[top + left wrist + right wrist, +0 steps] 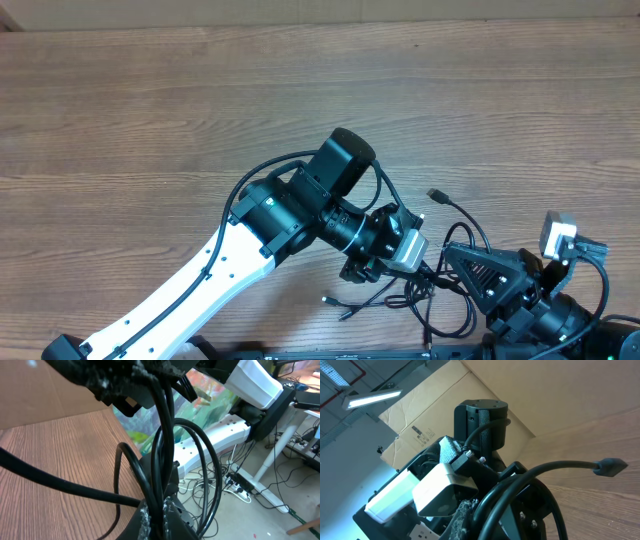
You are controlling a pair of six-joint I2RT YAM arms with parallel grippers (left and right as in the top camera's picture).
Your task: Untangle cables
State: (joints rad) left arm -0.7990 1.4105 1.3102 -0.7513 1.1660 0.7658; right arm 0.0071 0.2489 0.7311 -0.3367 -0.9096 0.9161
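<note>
The tangled loops run through both grippers, so my right gripper needs to open and back away while my left gripper lifts the bundle, and then take a loop (462, 227).
The two thin black cables (432, 300) lie in a tangled bundle of loops near the table's front edge, between my two grippers. One black plug end (437, 195) sticks out toward the back, and it also shows in the right wrist view (610, 466). Two silver-tipped ends (345, 313) lie at the front left of the bundle. My left gripper (402, 268) is shut on several cable strands (162, 460), which rise from its jaws (161, 515). My right gripper (455, 268) faces it and is shut on the looped cables (520, 495) at its jaws (487, 517).
The wooden table (150, 120) stretches to the back and left. A cardboard wall (485, 390) stands behind it. The left arm's white link (200, 290) crosses the front left. Beyond the table's edge are a power strip and floor cables (240, 482).
</note>
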